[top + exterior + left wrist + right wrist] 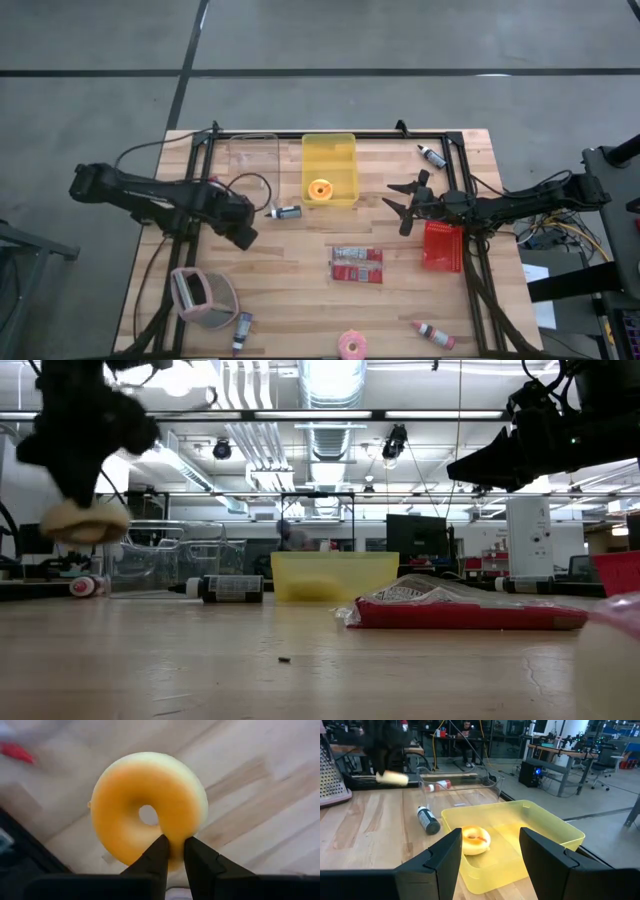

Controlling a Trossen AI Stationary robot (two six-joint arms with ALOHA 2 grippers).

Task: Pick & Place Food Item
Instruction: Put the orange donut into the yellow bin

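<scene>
Next, I let go of the yellow-orange donut with my left gripper in the yellow bin (343, 187), next to the other donut, toward my right gripper.
A yellow-orange donut (145, 805) hangs under my left gripper (175, 851), which is shut on it, points down and stands over the table's left part (243, 230). The low view shows the donut (85, 522) level and well above the tabletop. A yellow bin (330, 160) stands at the far middle, with another donut (320, 190) lying on its floor. My right gripper (405, 205) waits open to the right of the bin, level and pointing at it (490, 865). My left gripper pinches the donut's ring (175, 837) between its two fingers, one fingertip beside the hole and the other at the outer rim. The fingers come from above, pointing down. The donut hangs level below them, lifted clear of the table.
A clear container (252, 158) stands left of the bin, and a dark bottle (285, 212) lies near it. Red packets (357, 265) lie mid-table, and a red basket (442, 247) stands at the right. At the near edge are a pink grater (205, 297), a pink donut (352, 345) and small bottles.
</scene>
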